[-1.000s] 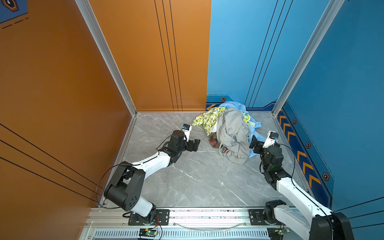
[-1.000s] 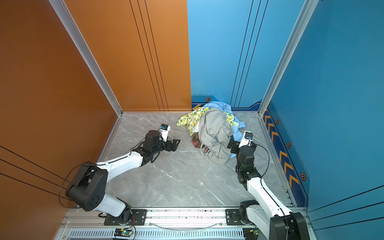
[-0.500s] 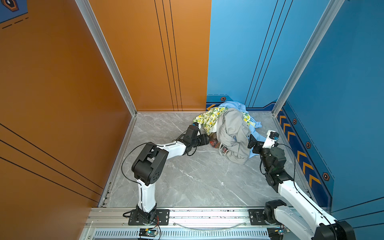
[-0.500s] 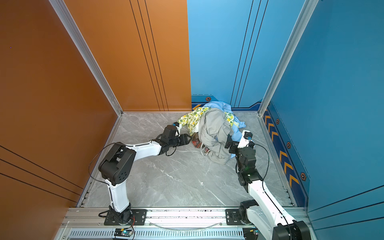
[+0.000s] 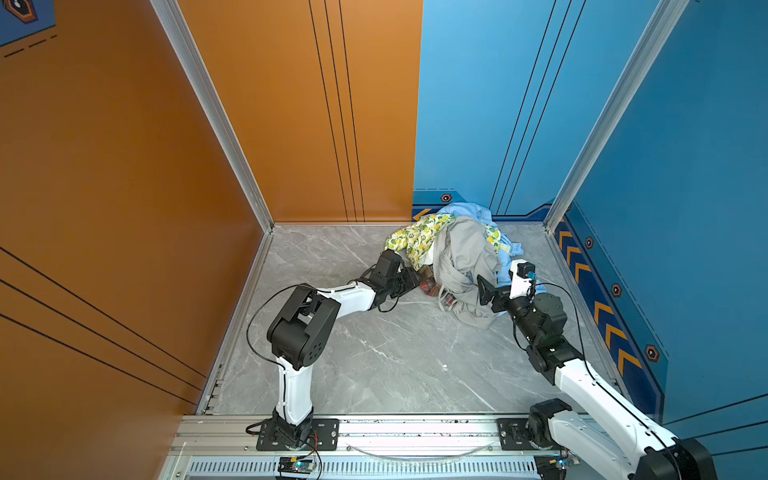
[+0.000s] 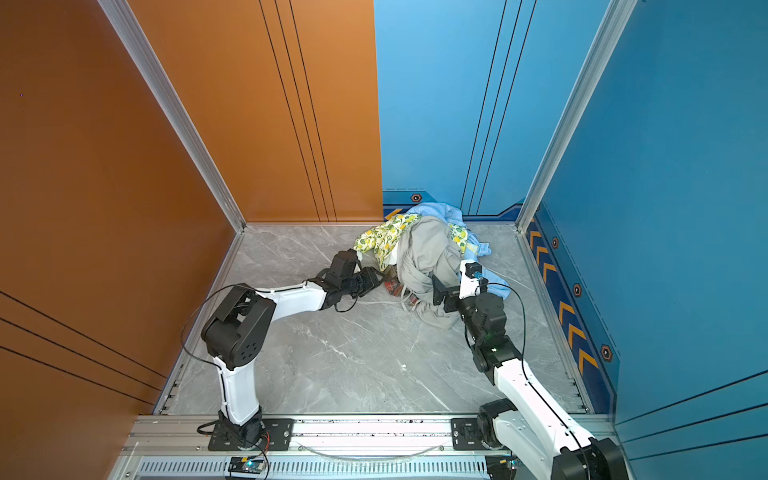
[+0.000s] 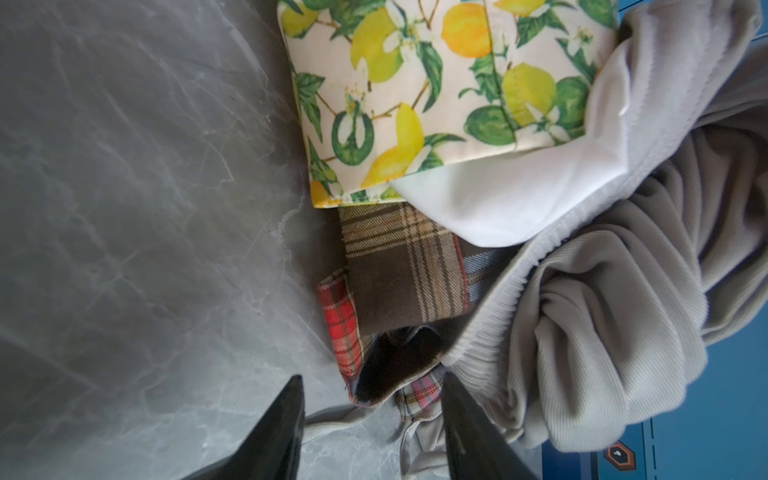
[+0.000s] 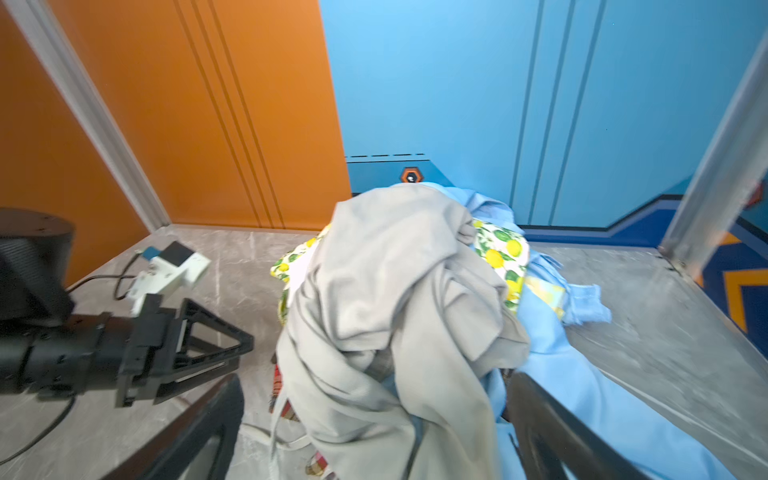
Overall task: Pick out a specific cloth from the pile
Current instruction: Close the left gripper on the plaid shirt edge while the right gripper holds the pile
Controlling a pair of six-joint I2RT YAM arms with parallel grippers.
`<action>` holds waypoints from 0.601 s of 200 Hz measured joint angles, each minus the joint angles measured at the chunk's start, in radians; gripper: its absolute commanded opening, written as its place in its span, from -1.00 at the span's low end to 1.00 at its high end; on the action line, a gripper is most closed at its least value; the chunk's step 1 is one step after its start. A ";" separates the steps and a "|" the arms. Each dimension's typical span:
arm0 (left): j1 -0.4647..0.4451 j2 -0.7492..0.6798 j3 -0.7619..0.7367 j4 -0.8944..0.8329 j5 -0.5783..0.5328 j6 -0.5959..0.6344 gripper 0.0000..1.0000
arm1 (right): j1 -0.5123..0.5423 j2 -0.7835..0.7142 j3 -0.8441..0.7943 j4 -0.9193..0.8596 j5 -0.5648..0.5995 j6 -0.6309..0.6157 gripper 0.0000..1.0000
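Observation:
The robot's left gripper needs to next close on the checked cloth, at its exposed part (image 5: 433,286) (image 8: 285,408) next to the grey garment.
The cloth (image 7: 399,270), in red, brown and grey-blue checks, pokes out low on the pile's left side (image 5: 428,286) (image 6: 392,286), under the lemon-print cloth (image 5: 419,237) and the plain grey garment (image 5: 465,257). My left gripper (image 7: 374,380) (image 5: 413,276) lies low on the floor, its jaws part-closed either side of the cloth's folded edge, with a gap still showing on one side. My right gripper (image 8: 376,395) (image 5: 486,291) stands wide open at the pile's right side, its fingers straddling the grey garment (image 8: 395,291) without pinching it. Most of the cloth is buried.
The pile sits against the blue back wall (image 5: 478,124); a light blue garment (image 5: 469,210) lies behind and to its right. A white drawstring (image 5: 415,303) trails on the marble floor (image 5: 374,353). The orange wall (image 5: 124,166) is on the left and a metal rail (image 5: 395,432) at the front.
The left arm swung from the floor's middle-left over to the pile, and its jaws narrowed around the cloth's edge. The right gripper edged closer to the grey garment, still wide open.

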 measured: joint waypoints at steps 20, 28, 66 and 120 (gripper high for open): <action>-0.004 0.008 0.000 -0.003 0.001 -0.015 0.01 | 0.055 0.020 0.035 -0.040 -0.044 -0.064 0.96; -0.006 0.010 0.000 -0.008 0.001 -0.019 0.01 | 0.074 0.031 0.050 -0.058 -0.059 -0.086 0.94; -0.017 0.022 0.023 -0.038 0.000 -0.031 -0.01 | 0.153 0.080 0.104 -0.148 -0.078 -0.187 0.93; -0.034 0.054 0.062 -0.074 -0.001 -0.032 -0.02 | 0.192 0.080 0.107 -0.198 -0.063 -0.249 0.95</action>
